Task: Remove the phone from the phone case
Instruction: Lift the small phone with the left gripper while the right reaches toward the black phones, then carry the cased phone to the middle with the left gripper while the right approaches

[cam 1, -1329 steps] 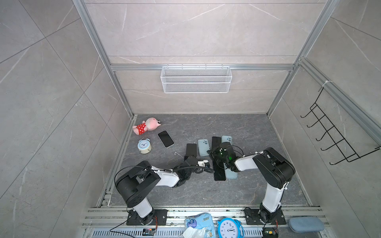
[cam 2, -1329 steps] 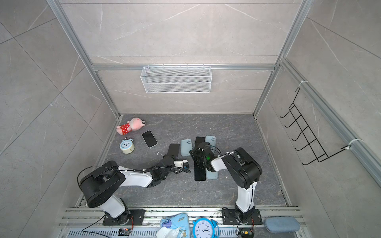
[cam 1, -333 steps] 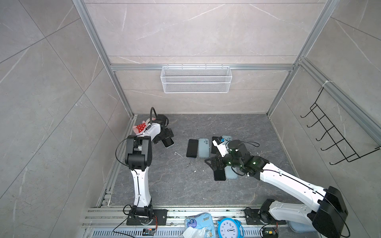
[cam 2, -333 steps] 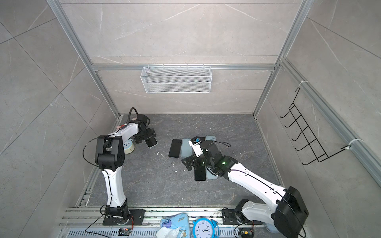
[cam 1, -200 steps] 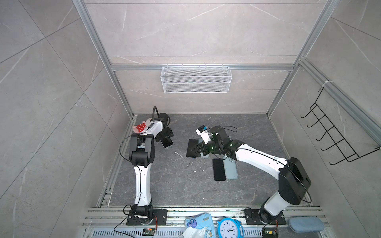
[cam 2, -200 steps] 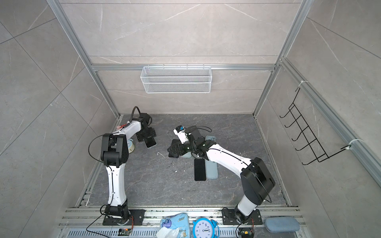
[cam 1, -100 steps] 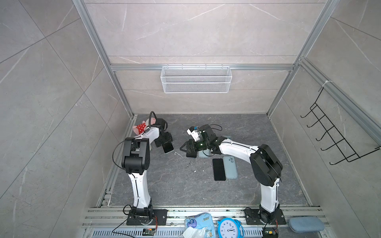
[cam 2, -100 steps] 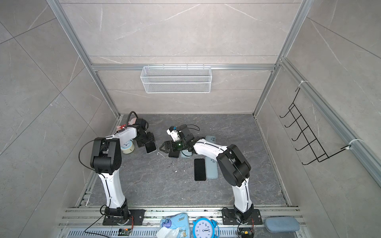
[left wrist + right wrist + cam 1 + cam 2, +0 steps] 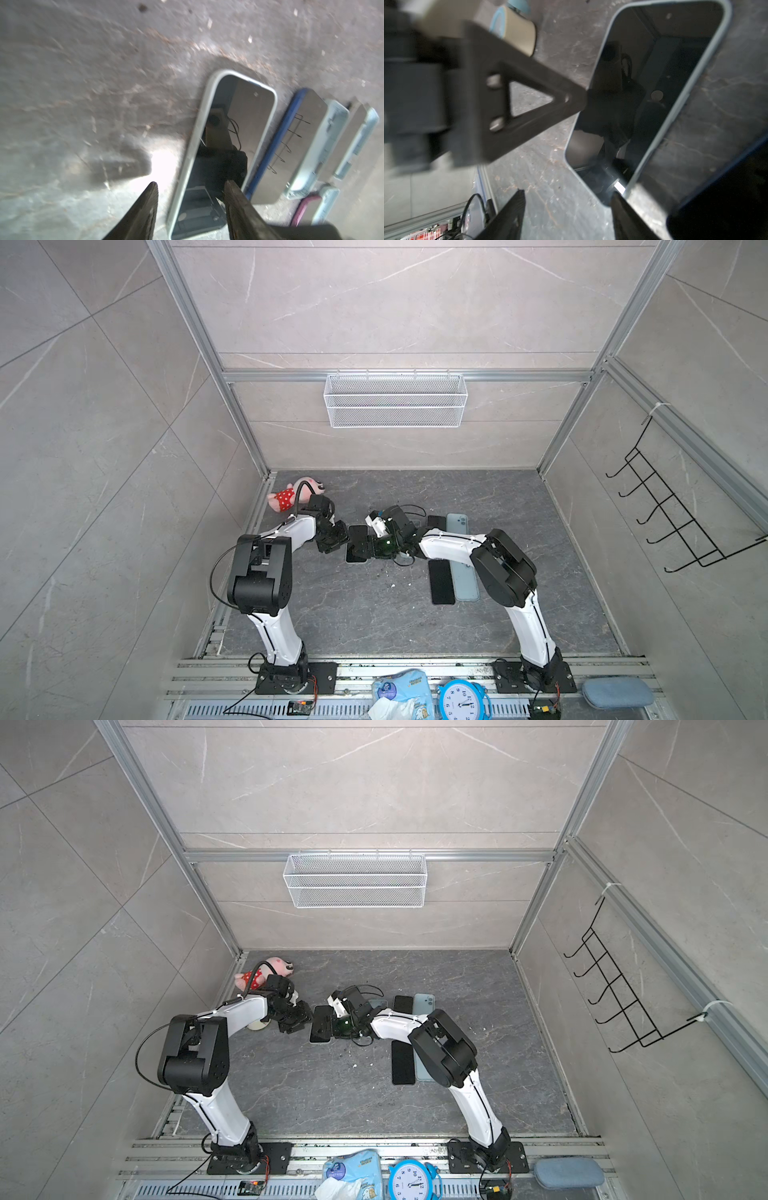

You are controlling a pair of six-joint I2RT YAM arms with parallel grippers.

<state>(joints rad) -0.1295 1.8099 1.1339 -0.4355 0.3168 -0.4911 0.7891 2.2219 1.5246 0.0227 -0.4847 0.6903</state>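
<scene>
The phone case lies flat with the robot's right gripper at its corner, so next the left gripper lifts it by the phone case's far end [image 9: 357, 530] for the right gripper to grasp.
The phone [image 9: 356, 545] is black and sits in a pale grey phone case, flat on the floor left of centre; it also shows in a top view [image 9: 321, 1029]. My left gripper [image 9: 341, 539] is at its left side. In the left wrist view the left gripper [image 9: 190, 187] is open, its fingers astride the phone case rim [image 9: 192, 145]. My right gripper [image 9: 369, 547] is at the phone's right side. In the right wrist view the right gripper [image 9: 568, 197] is open, one fingertip [image 9: 623, 205] at a case corner and bare floor between the fingers.
A blue-edged phone [image 9: 270, 145] and pale blue cases [image 9: 318, 149] lie beside the cased phone. A bare black phone [image 9: 441, 581] and a pale blue case [image 9: 465, 585] lie nearer. A plush toy [image 9: 291, 495] is at the back left, and a small clock [image 9: 512, 35] lies by the left arm.
Both grippers have come together at the cased phone, the left moving nearer and slightly right, the right reaching further left. The phone lies a little further right than before.
</scene>
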